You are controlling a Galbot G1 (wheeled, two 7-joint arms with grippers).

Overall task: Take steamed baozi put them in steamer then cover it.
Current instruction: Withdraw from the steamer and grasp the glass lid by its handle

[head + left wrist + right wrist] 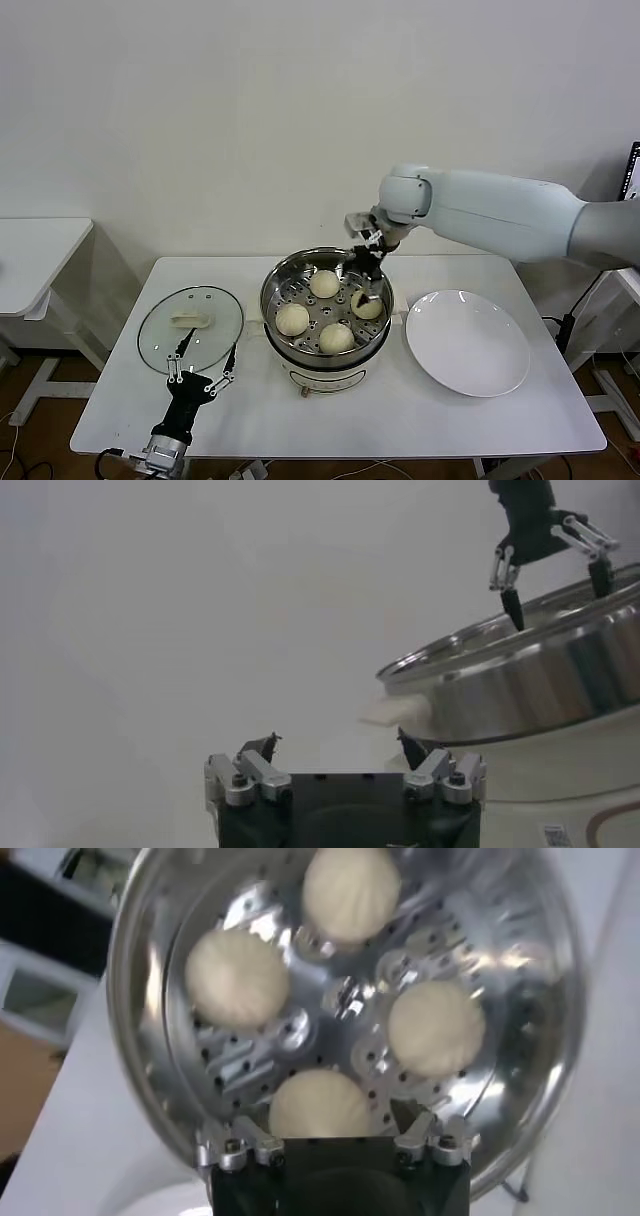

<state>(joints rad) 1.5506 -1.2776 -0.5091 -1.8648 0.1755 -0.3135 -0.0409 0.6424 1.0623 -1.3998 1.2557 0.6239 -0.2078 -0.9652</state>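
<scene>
I should grip the middle of the cream handle (190, 320) of the glass cover with my left gripper, because the filled steamer needs to be covered.
Several cream-white steamed baozi lie on the perforated floor of the shiny steamer (266, 305) at the table's middle. My right gripper (367, 284) hangs open just above the right-hand baozi (367, 306). In the right wrist view that baozi (320, 1103) sits free between the spread fingers of the right gripper (325, 1123), with the others (237, 976) around it. The glass cover (215, 312) with its cream handle (190, 320) lies flat to the left of the steamer. My left gripper (203, 362) is open at the cover's near edge and holds nothing.
An empty white plate (467, 342) lies to the right of the steamer. From the left wrist, the steamer's wall (530, 680) rises ahead of the left gripper (335, 742), with the right gripper (555, 580) above its rim. A second white table (35, 250) stands at the far left.
</scene>
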